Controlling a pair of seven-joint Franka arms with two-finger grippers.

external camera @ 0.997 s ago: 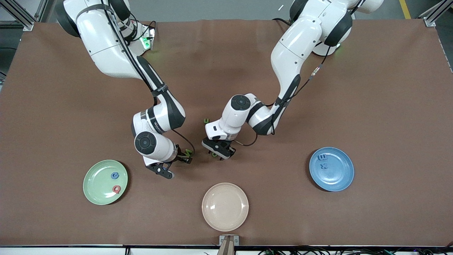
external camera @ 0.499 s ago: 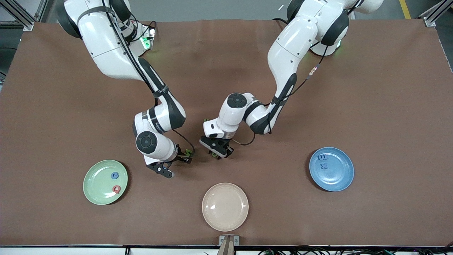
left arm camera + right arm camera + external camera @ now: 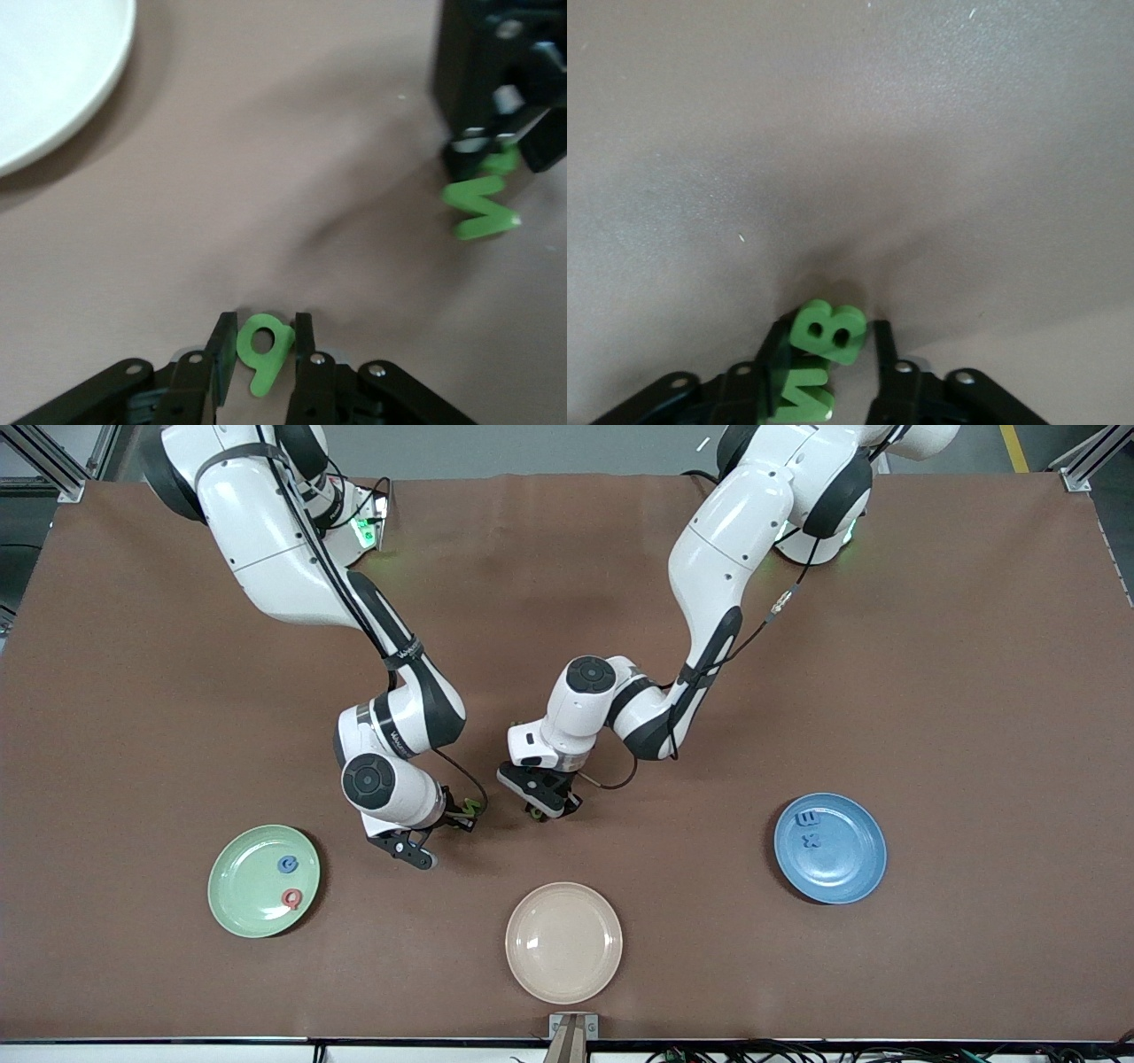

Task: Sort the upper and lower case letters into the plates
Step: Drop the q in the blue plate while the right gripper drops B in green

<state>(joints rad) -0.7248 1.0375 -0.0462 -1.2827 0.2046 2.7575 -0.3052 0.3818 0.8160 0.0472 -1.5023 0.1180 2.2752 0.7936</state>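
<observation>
My left gripper will let go of the green letter q in the blue plate (image 3: 825, 856), close beside the blue X.
On the table near its middle, my left gripper (image 3: 536, 808) is shut on a small green letter q (image 3: 262, 347), which lies flat between its fingers. Beside it, toward the right arm's end, my right gripper (image 3: 461, 819) is closed in around a green B (image 3: 826, 332) that is tilted up on a green M (image 3: 802, 394). The M (image 3: 469, 808) pokes out beside that gripper. The pale green plate (image 3: 239, 903) holds a blue letter (image 3: 288, 864) and a red letter (image 3: 292, 898). Two blue letters (image 3: 807, 829) lie in the blue plate (image 3: 842, 868).
A cream-beige plate (image 3: 563, 943) sits near the front edge, nearer to the camera than both grippers. The green plate is at the right arm's end and the blue plate at the left arm's end. The brown mat (image 3: 974, 691) covers the table.
Both grippers have closed in: the left on the q, the right around the B and M. The left wrist has shifted slightly toward the right arm's end.
</observation>
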